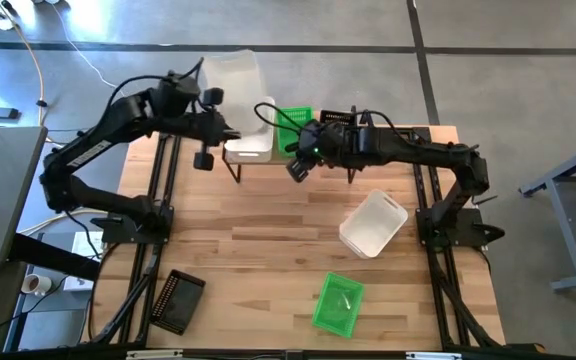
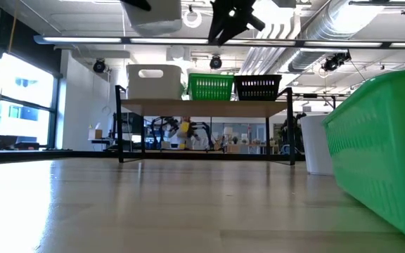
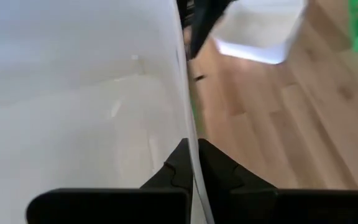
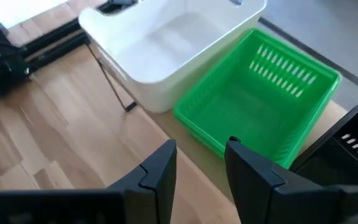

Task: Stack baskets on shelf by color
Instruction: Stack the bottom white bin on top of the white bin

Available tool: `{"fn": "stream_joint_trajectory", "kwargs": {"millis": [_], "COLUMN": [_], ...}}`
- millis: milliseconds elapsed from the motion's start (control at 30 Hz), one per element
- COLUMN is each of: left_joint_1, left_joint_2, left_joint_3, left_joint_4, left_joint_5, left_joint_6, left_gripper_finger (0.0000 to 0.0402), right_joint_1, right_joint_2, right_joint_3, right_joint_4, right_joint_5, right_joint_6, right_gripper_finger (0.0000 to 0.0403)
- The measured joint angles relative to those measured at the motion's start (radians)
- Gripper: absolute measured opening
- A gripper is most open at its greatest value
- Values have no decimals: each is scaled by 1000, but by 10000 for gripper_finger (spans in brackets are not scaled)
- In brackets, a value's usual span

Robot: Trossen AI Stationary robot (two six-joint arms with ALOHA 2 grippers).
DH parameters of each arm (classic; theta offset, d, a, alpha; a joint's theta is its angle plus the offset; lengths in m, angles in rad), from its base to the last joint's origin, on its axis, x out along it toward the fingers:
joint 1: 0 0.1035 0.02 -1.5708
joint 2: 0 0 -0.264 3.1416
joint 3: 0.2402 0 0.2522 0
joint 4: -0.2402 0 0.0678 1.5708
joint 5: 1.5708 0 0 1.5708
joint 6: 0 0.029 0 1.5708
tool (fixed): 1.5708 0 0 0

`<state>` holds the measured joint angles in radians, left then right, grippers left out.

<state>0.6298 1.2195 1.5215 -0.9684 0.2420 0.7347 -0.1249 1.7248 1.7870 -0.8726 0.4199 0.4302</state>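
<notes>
Next, my left gripper releases the white basket it carries inside the shelf's white basket (image 1: 252, 122), beside the green basket on the shelf.
My left gripper (image 3: 191, 158) is shut on a white basket (image 1: 234, 76) and carries it high above the shelf's left end; the low view shows it (image 2: 157, 15) over the shelf's white basket (image 2: 155, 82). The shelf (image 2: 206, 105) at the far edge also bears a green basket (image 2: 210, 87) and a black basket (image 2: 258, 87), each standing on its bottom. My right gripper (image 4: 201, 158) is open and hovers above the shelf's near edge, in front of the green basket (image 4: 260, 99). A white (image 1: 373, 222), a green (image 1: 338, 303) and a black basket (image 1: 174, 300) lie on the table. My left gripper pinches one wall of the white basket at its rim (image 3: 187, 118), one finger inside the basket and one outside. The basket is lifted clear of everything, hanging in the air above the shelf's white basket.
The loose white basket sits right of centre, the green one near the front edge, the black one at the front left corner. Bare wood lies across the table's middle and left. The shelf's thin black legs (image 4: 114, 87) stand at the far side.
</notes>
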Motion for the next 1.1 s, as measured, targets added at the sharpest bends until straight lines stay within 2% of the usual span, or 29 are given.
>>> {"fn": "stream_joint_trajectory", "kwargs": {"millis": [167,567,900,1033,1100], "left_joint_1": [34,81,140,165,175], "left_joint_2": [61,158,179,179,179], "left_joint_3": [0,0,0,0,0], "left_joint_4": [-19,-140,-141,-143,-148], "left_joint_5": [28,133,151,244,251], "left_joint_6": [21,38,114,156,177], "left_gripper_finger": [1,1,1,1,1], "right_joint_1": [-26,-28,-28,-28,-28], "right_joint_2": [0,0,0,1,1], "right_joint_3": [0,0,0,0,0], "right_joint_4": [-18,-29,-34,-34,-35], "right_joint_5": [-57,-57,-57,-57,-57], "right_joint_6": [-47,-102,-118,-117,-118], "right_gripper_finger": [122,122,122,122,122]}}
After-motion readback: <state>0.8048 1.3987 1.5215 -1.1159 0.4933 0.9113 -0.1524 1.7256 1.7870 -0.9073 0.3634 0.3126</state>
